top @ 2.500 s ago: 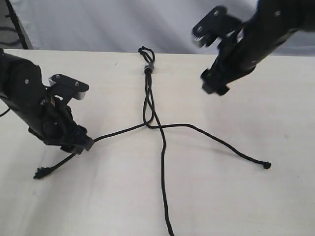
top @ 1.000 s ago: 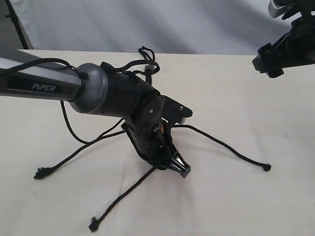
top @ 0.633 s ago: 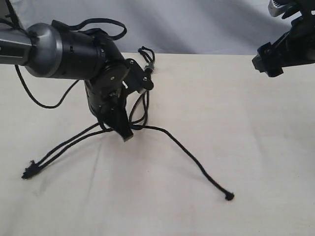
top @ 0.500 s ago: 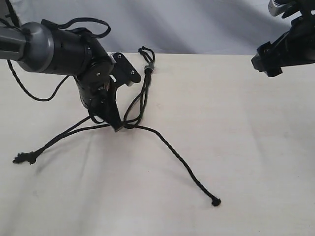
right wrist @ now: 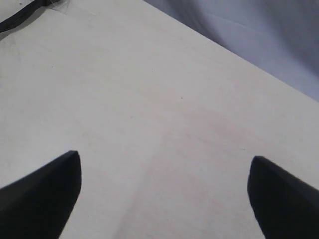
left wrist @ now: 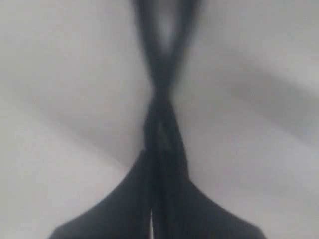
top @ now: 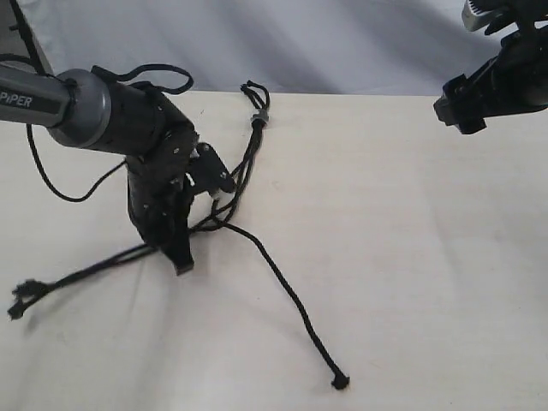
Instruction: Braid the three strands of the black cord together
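My left gripper should release the strand of cord on the bare table point(top: 206, 315) next to the free piece with the knotted tip.
The black cord lies on the pale table, its grey band point(top: 259, 120) and short loops point(top: 253, 90) at the far edge. My left gripper point(top: 182, 264) points down at the table, left of centre, and is shut on strand. Two strands point(top: 86, 272) trail from it to frayed tips point(top: 20, 296) at the far left. The third strand point(top: 287, 295) runs free to a knotted tip point(top: 340, 383) near the front. In the blurred left wrist view two strands cross point(left wrist: 162, 94) just ahead of the closed gripper point(left wrist: 160, 149). My right gripper point(right wrist: 164, 158) hangs open and empty, high at the far right point(top: 462, 110).
The left arm's smooth black cable point(top: 64, 188) loops over the table behind the arm. The table's far edge point(top: 368, 94) meets a grey backdrop. A bit of cord point(right wrist: 22, 14) shows at a corner of the right wrist view.
My left gripper has dragged its strand leftward and toward the front. The left tip slid further left, the front strand's tip came over beside it, and the free strand's tip swung from the right toward the front centre. The right arm rose and shifted sideways.
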{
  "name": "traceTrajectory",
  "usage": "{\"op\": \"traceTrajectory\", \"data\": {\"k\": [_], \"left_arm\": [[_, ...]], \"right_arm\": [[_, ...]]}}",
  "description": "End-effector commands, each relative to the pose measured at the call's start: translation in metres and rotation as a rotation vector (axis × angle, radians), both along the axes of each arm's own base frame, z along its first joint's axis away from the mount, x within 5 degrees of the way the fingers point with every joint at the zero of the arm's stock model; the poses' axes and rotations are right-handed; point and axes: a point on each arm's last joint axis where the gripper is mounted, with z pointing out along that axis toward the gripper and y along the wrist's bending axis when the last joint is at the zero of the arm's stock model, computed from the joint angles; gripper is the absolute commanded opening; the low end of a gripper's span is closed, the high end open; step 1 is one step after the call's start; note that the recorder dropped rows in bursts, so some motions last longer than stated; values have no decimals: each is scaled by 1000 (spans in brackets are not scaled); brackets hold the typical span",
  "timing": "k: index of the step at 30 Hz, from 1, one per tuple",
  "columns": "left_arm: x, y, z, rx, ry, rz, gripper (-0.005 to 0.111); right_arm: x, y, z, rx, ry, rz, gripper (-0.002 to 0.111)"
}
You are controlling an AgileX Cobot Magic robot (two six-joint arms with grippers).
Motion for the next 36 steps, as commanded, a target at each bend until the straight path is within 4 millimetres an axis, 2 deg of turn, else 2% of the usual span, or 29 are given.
{"op": "traceTrajectory", "data": {"k": [1, 3, 6, 10, 13, 18, 25, 28, 30, 36], "left_arm": [[-73, -65, -2, -213, 434, -314, 1], [-63, -66, 14, -212, 263, -306, 1], [-44, -51, 32, -194, 95, -209, 1], [-28, -25, 39, -203, 59, -106, 1], [-22, -7, 36, -197, 65, -27, 1], [-19, 8, 26, -217, 45, 39, 1], [-20, 10, 8, -203, 70, 48, 1], [-18, 9, 6, -211, 55, 75, 2], [-18, 9, 8, -214, 50, 89, 10], [-20, 10, 9, -206, 70, 180, 50]], "right_arm": [[1, -1, -1, 9, -11, -6, 84], [1, -1, -1, 10, -6, -6, 84], [0, -1, -1, 12, 1, -7, 84], [0, -1, -1, 12, 1, -7, 84], [0, -1, -1, 12, 1, -7, 84], [0, -1, -1, 12, -1, -7, 84], [0, -1, -1, 15, -1, -8, 84], [0, -1, -1, 15, -1, -8, 84], [0, -1, -1, 15, -1, -8, 84], [1, 0, -1, 27, -3, -12, 84]]}}
